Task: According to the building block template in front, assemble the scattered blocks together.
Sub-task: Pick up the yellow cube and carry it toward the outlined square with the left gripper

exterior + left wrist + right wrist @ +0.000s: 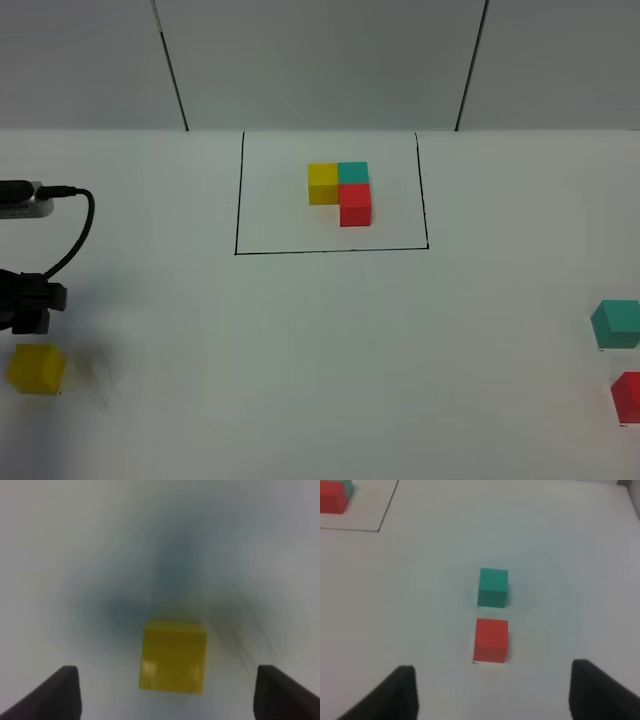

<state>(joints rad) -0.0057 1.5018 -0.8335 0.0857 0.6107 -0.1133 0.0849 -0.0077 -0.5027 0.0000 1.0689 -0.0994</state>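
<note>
The loose yellow cube beside the grey smudge, outside the black outline, should next be taken hold of by my left gripper at the opposite sides (37, 369) (173, 658).
The building block template (340, 188) is an L of yellow, teal and red cubes inside a black outline (237, 200) at the table's far middle. A loose yellow cube (37, 368) lies at the near left. In the left wrist view this yellow cube (173, 656) sits in line with my open left gripper (167, 685), with a gap to each finger. A loose teal cube (493, 586) and a loose red cube (491, 639) lie at the right edge, ahead of my open right gripper (492, 682), which touches neither.
The left arm's dark wrist (28, 303) and a looping black cable (80, 215) hang over the table's left edge. The right arm is outside the high view. A corner of the outline and the template's red cube (332, 497) show in the right wrist view.
</note>
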